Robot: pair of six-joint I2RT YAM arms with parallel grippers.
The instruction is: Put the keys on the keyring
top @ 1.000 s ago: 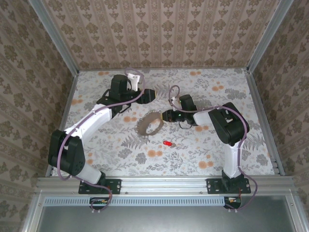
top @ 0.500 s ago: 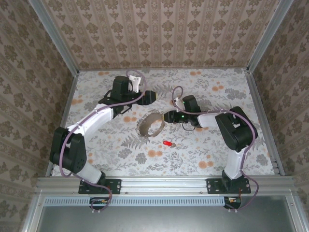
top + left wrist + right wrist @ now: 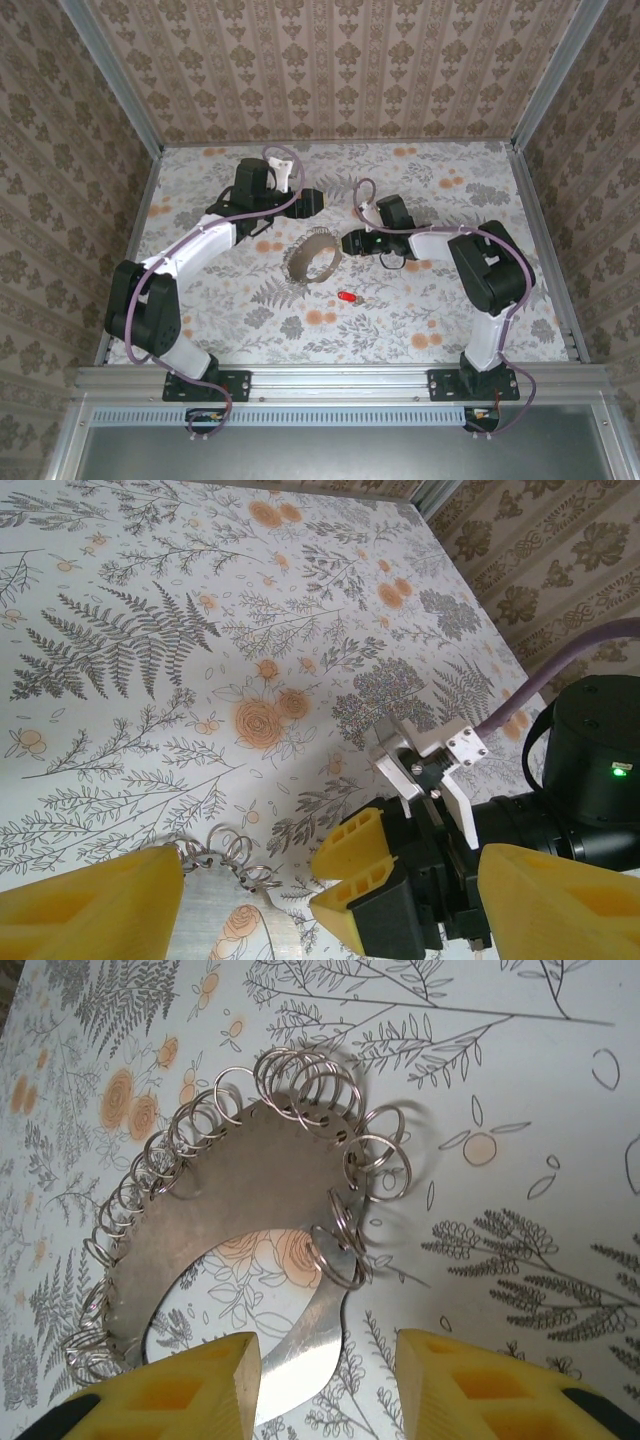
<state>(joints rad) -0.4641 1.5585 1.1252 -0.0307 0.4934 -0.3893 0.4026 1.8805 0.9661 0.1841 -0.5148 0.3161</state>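
I have my right gripper's fingers around the keyring's smooth tip, short of the wire rings, so I should reach forward, pinch the nearest wire ring (image 3: pixel 338 1258) and lift.
The keyring (image 3: pixel 312 258) is a curved metal band with several wire rings along its outer edge, lying mid-table. In the right wrist view the keyring (image 3: pixel 230 1190) has its smooth, rounded edge between my right gripper's (image 3: pixel 325 1385) open fingers, which do not touch it. From above, the right gripper (image 3: pixel 347 242) sits at the band's right end. The key (image 3: pixel 347 297), a tiny red piece, lies alone on the table in front of the band. My left gripper (image 3: pixel 316 200) hovers open behind the band. In its wrist view the left gripper (image 3: pixel 330 880) looks down on some rings (image 3: pixel 225 855).
The floral table (image 3: pixel 440 300) is walled with patterned paper on three sides, and a metal rail runs along the near edge. The right arm's purple cable (image 3: pixel 560 670) and white bracket (image 3: pixel 425 755) lie close under the left gripper.
The right arm's elbow has swung outward and its gripper has edged slightly right at the band's end. The left gripper shifted a little. The keyring and the key stayed put.
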